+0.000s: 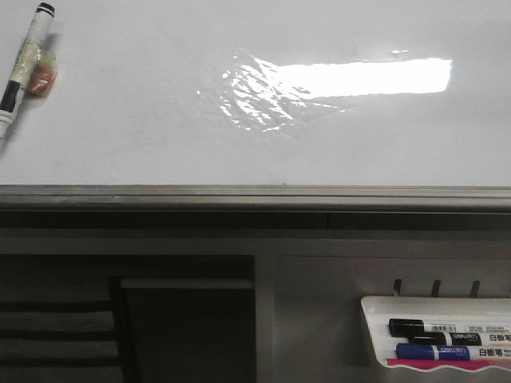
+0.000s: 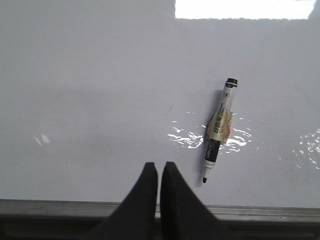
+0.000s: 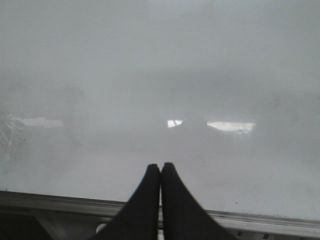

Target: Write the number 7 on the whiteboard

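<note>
My left gripper is to close on the marker's black band (image 1: 11, 96) (image 2: 212, 150), between the yellow-pink label and the tip of the black-and-white marker on the whiteboard.
The whiteboard (image 1: 144, 120) is a large glossy white board with a grey metal edge rail and a bright rectangular light reflection. A black-and-white marker (image 1: 24, 56) with a yellow-pink label lies uncapped on it at the far left; it also shows in the left wrist view (image 2: 219, 130), tip toward the rail. No number 7 shows on the board. My left gripper (image 2: 159, 166) is shut and empty, over the board near the rail, beside the marker's tip. My right gripper (image 3: 160, 166) is shut and empty over bare board near the rail. Neither gripper shows in the front view.
A small white marker tray (image 1: 375, 307) hangs below the board at the lower right, holding two black markers (image 1: 435, 327) and a blue marker (image 1: 447, 351). The rail (image 1: 255, 195) runs along the board's near edge. Dark shelving (image 1: 188, 319) sits below.
</note>
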Motion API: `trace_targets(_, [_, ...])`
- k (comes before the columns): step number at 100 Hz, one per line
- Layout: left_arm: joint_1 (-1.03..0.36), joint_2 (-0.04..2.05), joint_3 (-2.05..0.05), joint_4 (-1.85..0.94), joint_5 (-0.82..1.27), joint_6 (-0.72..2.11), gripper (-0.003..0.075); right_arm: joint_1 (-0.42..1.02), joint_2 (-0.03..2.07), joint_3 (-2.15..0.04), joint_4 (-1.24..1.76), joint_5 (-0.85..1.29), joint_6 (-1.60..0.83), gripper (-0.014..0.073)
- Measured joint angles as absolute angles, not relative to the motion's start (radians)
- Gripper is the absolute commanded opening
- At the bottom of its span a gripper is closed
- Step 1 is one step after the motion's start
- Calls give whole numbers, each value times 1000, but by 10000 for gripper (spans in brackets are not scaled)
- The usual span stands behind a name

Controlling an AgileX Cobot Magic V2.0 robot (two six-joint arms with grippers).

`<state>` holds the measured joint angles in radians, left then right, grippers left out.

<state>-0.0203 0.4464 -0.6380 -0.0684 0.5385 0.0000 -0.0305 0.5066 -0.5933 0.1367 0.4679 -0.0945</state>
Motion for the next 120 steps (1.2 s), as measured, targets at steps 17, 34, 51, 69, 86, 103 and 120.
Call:
trace_targets(17, [-20,446,-638,-68,539,0,-20,-30,507,-593,137,468,-95,-70])
trace_targets(34, [-20,446,-638,-68,539,-5,154,-30,507,-593,137,468,-95,161])
trace_targets(51, [-20,446,-638,-70,535,-5,603,-30,507,-593,137,466,-95,522])
trace_targets(69, [-20,446,-638,-70,535,-5,651,-30,507,-593,137,462,-95,554])
trace_targets(86, [-20,449,-638,-74,535,-5,651,-30,507,-593,137,462,-95,554])
trace_targets(103, [-20,449,-638,-94,531,-5,648,-30,507,-593,137,462,-95,554])
trace_targets(120, [-20,462,-638,-124,521,14,616,-30,507,-593,137,462,-95,554])
